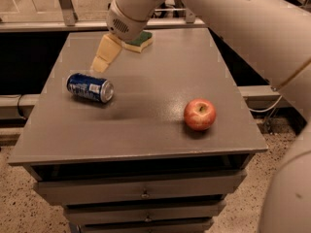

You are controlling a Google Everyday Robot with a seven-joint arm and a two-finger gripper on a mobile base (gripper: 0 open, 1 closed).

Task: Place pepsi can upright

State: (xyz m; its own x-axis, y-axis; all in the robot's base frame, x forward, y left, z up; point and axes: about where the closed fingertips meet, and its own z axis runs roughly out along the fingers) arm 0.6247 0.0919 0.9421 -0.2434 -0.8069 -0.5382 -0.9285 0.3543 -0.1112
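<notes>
I need to next move my gripper to the pepsi can and close it around its end (77,83) farthest from the red apple.
The pepsi can (90,87), dark blue with light markings and silver rims, lies on its side on the left part of the grey table (146,115), its top end pointing right. My gripper (100,64) hangs from the big white arm above the table. Its cream fingers (108,52) point down and left, just above and behind the can, not touching it. The gripper holds nothing.
A red apple (199,114) sits on the right part of the table. A green and yellow sponge (138,40) lies at the back, partly behind the arm. The table has drawers (143,194) below its front edge.
</notes>
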